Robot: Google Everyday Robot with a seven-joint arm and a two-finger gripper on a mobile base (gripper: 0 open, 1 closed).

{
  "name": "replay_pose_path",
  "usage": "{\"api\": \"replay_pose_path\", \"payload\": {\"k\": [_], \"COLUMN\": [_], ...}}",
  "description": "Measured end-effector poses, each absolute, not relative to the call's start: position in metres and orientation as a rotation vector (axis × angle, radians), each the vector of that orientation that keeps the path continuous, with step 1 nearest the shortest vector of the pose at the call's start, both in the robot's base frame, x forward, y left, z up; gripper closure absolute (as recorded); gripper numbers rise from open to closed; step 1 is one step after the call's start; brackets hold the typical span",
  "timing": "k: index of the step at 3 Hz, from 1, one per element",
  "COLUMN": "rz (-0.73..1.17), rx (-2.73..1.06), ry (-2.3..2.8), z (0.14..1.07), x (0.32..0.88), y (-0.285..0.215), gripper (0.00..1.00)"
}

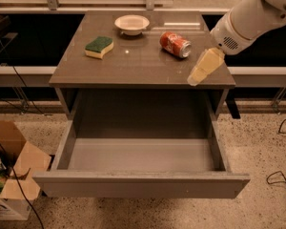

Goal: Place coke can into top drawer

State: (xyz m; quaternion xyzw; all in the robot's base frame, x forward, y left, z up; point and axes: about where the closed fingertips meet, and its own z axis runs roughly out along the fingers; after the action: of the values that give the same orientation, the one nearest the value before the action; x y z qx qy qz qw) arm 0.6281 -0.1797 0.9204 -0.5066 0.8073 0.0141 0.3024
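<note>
The robot's gripper will next move to the body of the coke can point(178, 46) and close there, toward the can's silver end.
The coke can point(175, 44) is red with a silver end and lies on its side on the cabinet top, toward the back right. The top drawer point(142, 185) is pulled wide open below the cabinet top, and its grey inside is bare. My gripper point(203, 68) is pale yellow and hangs from the white arm over the cabinet top's front right corner. It points down and to the left. It is to the right of the can and a little nearer the front, and it is not touching the can. It holds nothing.
A green and yellow sponge point(99, 46) and a white bowl point(132, 24) sit on the cabinet top point(133, 66). An open cardboard box point(9, 175) stands on the floor at the left. Cables point(281, 175) lie on the floor at the right.
</note>
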Motion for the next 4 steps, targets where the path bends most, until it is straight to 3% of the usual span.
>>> {"api": "replay_pose_path", "payload": {"k": [4], "rz": [0.142], "rx": [-1.316], "ry": [2.002], "z": [0.895], "x": [0.718], "y": [-0.129], "gripper": [0.00]}}
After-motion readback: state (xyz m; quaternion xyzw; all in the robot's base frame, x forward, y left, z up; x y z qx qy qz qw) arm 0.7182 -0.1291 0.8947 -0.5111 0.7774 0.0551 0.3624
